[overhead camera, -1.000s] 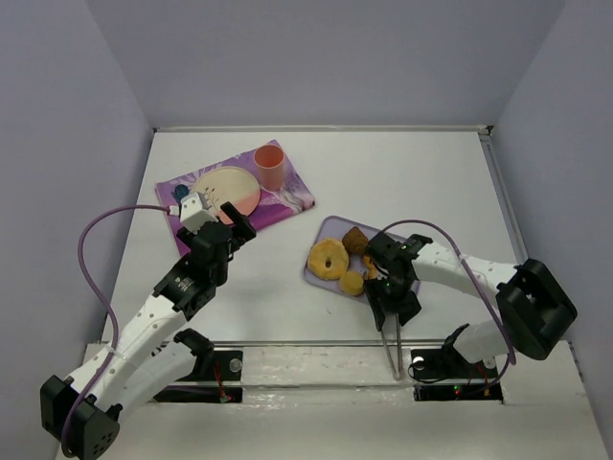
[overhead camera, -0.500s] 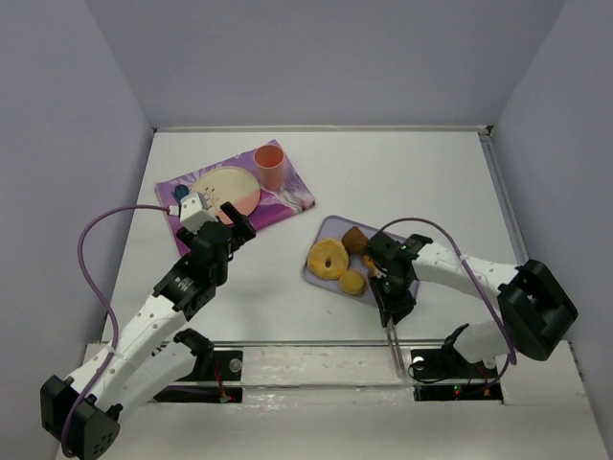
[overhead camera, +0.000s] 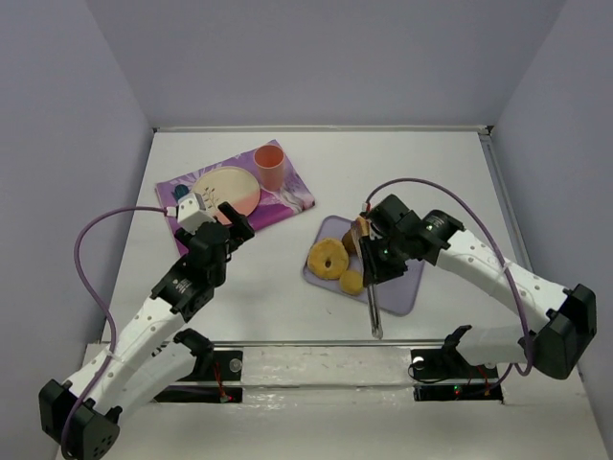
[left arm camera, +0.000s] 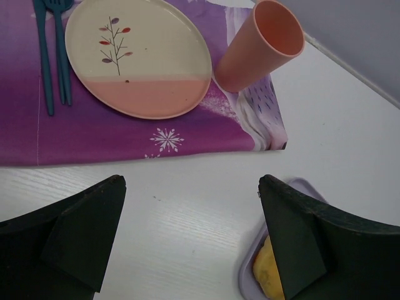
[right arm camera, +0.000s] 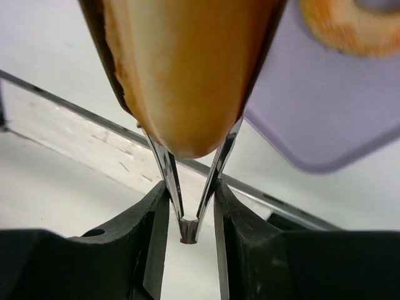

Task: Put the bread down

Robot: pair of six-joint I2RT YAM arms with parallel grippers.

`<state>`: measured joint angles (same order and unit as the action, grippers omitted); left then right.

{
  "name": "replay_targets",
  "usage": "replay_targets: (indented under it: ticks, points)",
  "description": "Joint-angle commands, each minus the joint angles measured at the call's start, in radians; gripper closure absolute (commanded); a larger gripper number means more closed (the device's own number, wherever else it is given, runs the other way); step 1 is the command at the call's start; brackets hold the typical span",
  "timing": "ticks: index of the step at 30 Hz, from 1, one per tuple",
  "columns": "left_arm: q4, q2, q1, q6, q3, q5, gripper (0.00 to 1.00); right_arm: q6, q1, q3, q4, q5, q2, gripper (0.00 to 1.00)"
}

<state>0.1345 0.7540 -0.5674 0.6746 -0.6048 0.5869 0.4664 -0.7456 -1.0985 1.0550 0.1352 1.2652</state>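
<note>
My right gripper is to let go of the bread on the plate (overhead camera: 228, 204) near the plate's near rim, over the purple placemat.
The bread (right arm camera: 187, 69), a golden-brown oval roll with a paler streak, fills the top of the right wrist view, pinched between the two blades of metal tongs (right arm camera: 189, 228). My right gripper (right arm camera: 190, 187) is shut on those tongs, squeezing their arms together. From above, the right gripper (overhead camera: 376, 261) hangs over the lilac tray (overhead camera: 407, 292), the tongs (overhead camera: 374, 311) pointing toward the near edge, and the bread is visible just left of the gripper. My left gripper (left arm camera: 190, 237) is open and holds nothing, above bare table between the placemat and the tray.
On the tray lie a ring doughnut (overhead camera: 329, 257), a small yellow bun (overhead camera: 351, 282) and a brown piece (overhead camera: 358, 235). At the back left, a purple placemat (overhead camera: 292, 199) carries a plate (overhead camera: 230, 192), a pink cup (overhead camera: 270, 168) and teal cutlery (left arm camera: 53, 56).
The right gripper closed on the tongs, pinching the bread. The arm then rose and swung left over the tray, carrying the tongs along. The left arm stayed put.
</note>
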Motion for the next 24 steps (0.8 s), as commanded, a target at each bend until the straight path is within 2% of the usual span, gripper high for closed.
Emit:
replay_targets:
  ticks: [1,3,5,7,8,12,16,19,21,24]
  points:
    - [0.0,-0.05,0.006,0.019,-0.013,0.039,0.01,-0.064,-0.041,-0.133,-0.201,0.056,0.052,0.83]
    - [0.031,-0.079,0.006,0.037,-0.021,0.071,0.01,-0.095,-0.055,-0.198,-0.274,0.107,0.109,0.83]
    - [0.077,-0.111,0.009,0.06,-0.032,0.115,0.01,-0.145,-0.081,-0.268,-0.308,0.15,0.256,0.83]
    - [0.094,-0.134,0.009,0.077,-0.03,0.131,0.01,-0.178,-0.121,-0.412,-0.308,0.133,0.368,0.83]
    - [0.106,-0.159,0.009,0.08,-0.029,0.137,0.01,-0.208,-0.121,-0.464,-0.308,0.136,0.476,0.83]
    - [0.137,-0.212,0.009,0.101,-0.023,0.156,0.01,-0.236,-0.13,-0.789,-0.309,0.15,0.73,0.83]
    - [0.159,-0.258,0.009,0.12,-0.013,0.179,0.01,-0.245,-0.13,-1.041,-0.248,0.123,0.968,0.83]
    - [0.168,-0.278,0.011,0.126,-0.006,0.195,0.01,-0.238,-0.13,-1.348,-0.195,0.103,1.147,0.82]
    - [0.177,-0.283,0.011,0.134,-0.007,0.198,0.01,-0.236,-0.13,-1.435,-0.179,0.093,1.251,0.8]
    - [0.182,-0.283,0.011,0.137,-0.009,0.2,0.01,-0.226,-0.13,-1.46,-0.202,0.052,1.3,0.77]
